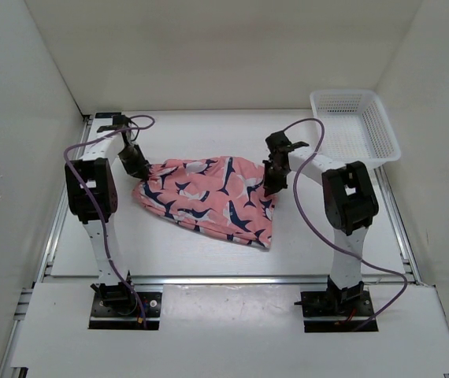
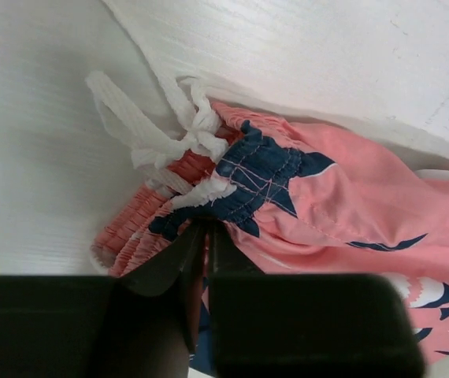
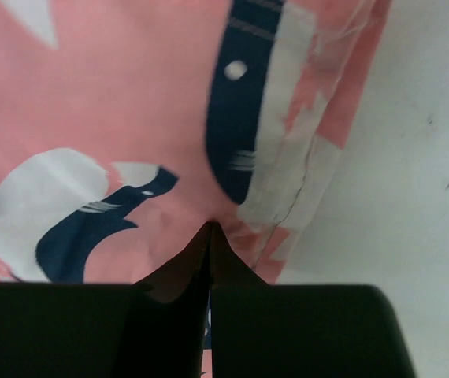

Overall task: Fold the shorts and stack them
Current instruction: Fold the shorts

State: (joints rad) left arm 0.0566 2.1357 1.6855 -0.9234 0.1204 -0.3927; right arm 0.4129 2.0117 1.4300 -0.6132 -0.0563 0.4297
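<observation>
The navy cloth beside the waistband's ruffled edge (image 2: 128, 242) is pinched in my left gripper, so I should open the gripper and take that edge before folding the shorts over.
The coral-pink shorts (image 1: 205, 197) with navy and white shark shapes lie crumpled at the table's middle. My left gripper (image 1: 141, 170) is shut on their elastic waistband at the left end, and the wrist view shows fabric pinched between its fingers (image 2: 207, 228) just below the white drawstring (image 2: 185, 138). My right gripper (image 1: 272, 186) is shut on the hem at the shorts' right end. In its wrist view the fingertips (image 3: 211, 230) meet on the pink cloth (image 3: 130, 102) beside the folded hem edge (image 3: 303, 169).
A white plastic mesh basket (image 1: 380, 150) stands at the back right, close behind the right arm. White walls enclose the table on three sides. Purple cables loop from both arms.
</observation>
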